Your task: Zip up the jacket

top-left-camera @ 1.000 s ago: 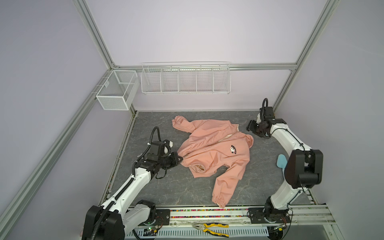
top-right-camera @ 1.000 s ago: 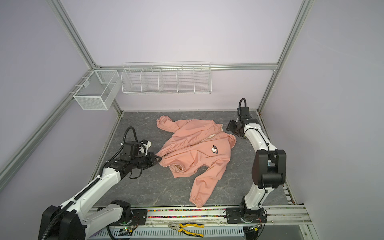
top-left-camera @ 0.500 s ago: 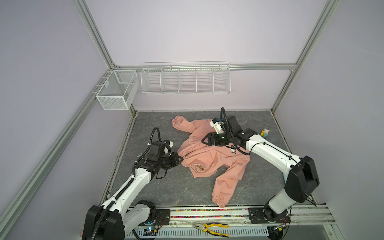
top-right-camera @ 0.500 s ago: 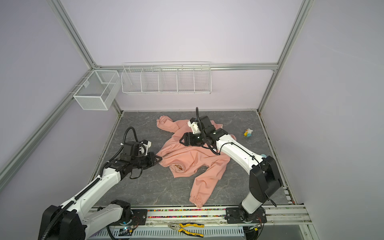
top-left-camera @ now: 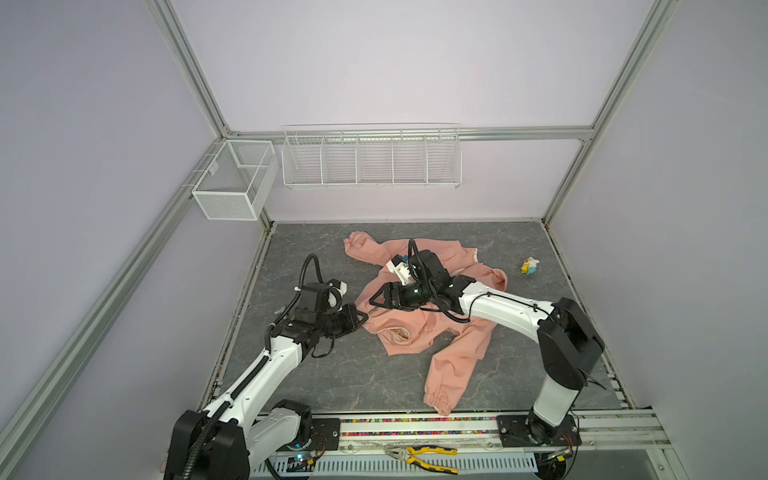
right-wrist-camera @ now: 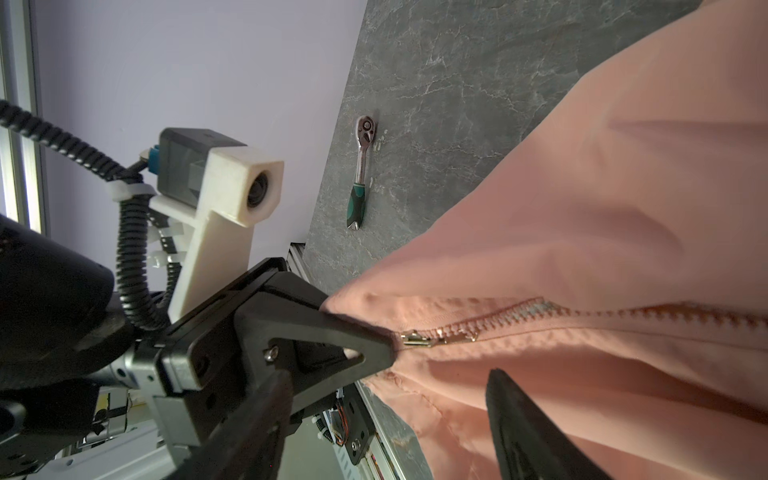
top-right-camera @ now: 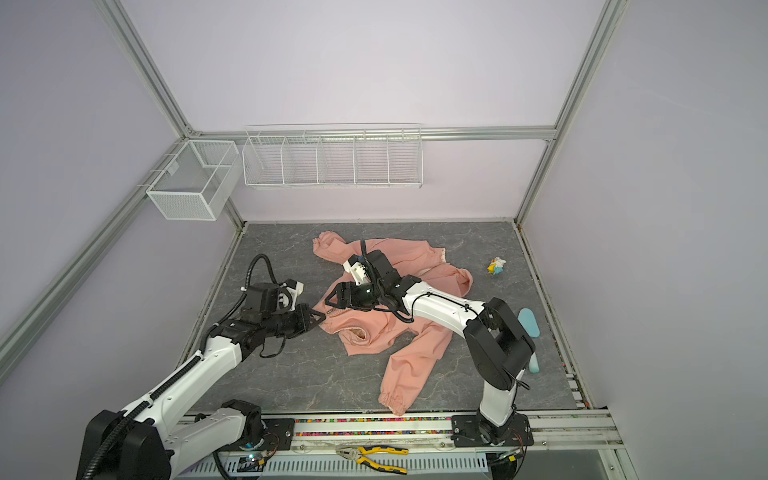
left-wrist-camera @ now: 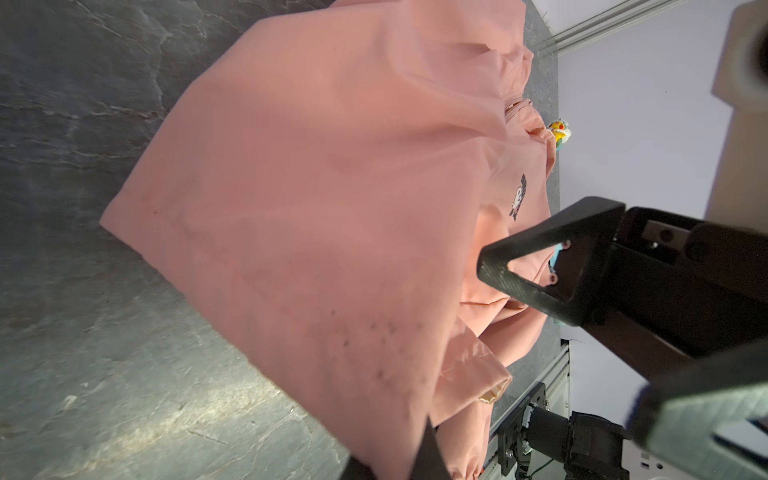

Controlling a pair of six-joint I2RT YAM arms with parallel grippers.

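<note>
My left gripper has only the corner of the hem, and the zipper slider is low in the folds, so I should grip deeper and lift the zipper [right-wrist-camera: 496,320] to my right gripper.
The salmon-pink jacket [top-left-camera: 451,345] [top-right-camera: 409,357] lies crumpled on the grey table, one sleeve trailing toward the front. My left gripper [top-left-camera: 362,319] [top-right-camera: 321,319] is shut on the jacket's hem corner, right at the bottom end of the zipper. In the left wrist view the jacket [left-wrist-camera: 332,187] fills the picture above that gripper [left-wrist-camera: 395,465]. My right gripper [top-left-camera: 374,300] [top-right-camera: 330,300] hangs open just above the fabric beside the left one. In the right wrist view the metal zipper slider [right-wrist-camera: 419,338] sits against the left gripper's tip, ahead of the open right gripper [right-wrist-camera: 386,436].
A small colourful toy [top-left-camera: 530,266] [top-right-camera: 496,266] lies at the back right. A light blue object [top-right-camera: 528,323] sits by the right arm. A ratchet wrench [right-wrist-camera: 360,174] lies near the left wall. Pliers [top-left-camera: 419,455] rest on the front rail. Wire baskets [top-left-camera: 372,160] hang on the back wall.
My right arm has swung from the back right corner across the jacket to the left gripper, and its jaws have widened. The toy is uncovered. The left arm has not moved.
</note>
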